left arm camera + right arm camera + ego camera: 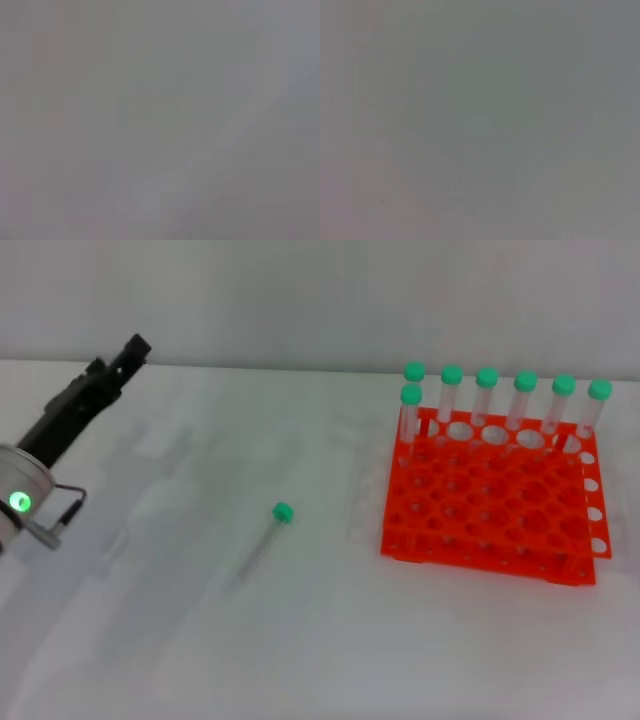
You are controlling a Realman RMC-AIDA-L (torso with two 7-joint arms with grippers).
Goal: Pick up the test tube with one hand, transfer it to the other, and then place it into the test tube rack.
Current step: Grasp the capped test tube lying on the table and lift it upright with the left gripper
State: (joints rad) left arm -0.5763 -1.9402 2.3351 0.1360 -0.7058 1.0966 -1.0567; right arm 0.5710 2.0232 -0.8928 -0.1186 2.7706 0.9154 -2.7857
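Note:
Next, I close my left gripper on the lower half point(251, 560) of the lying test tube, toward its bottom end and well away from its green cap.
A clear test tube point(263, 539) with a green cap lies flat on the white table, left of the middle in the head view. The orange test tube rack point(488, 502) stands to its right, with several green-capped tubes upright along its far row. My left gripper point(132, 348) is at the far left, raised and pointing away, well apart from the lying tube; it holds nothing I can see. My right gripper is out of view. Both wrist views show only plain grey.
The white table point(200, 640) spreads around the tube and the rack. A pale wall runs along its far edge. The left arm's wrist with a green light point(20, 502) sits at the left edge.

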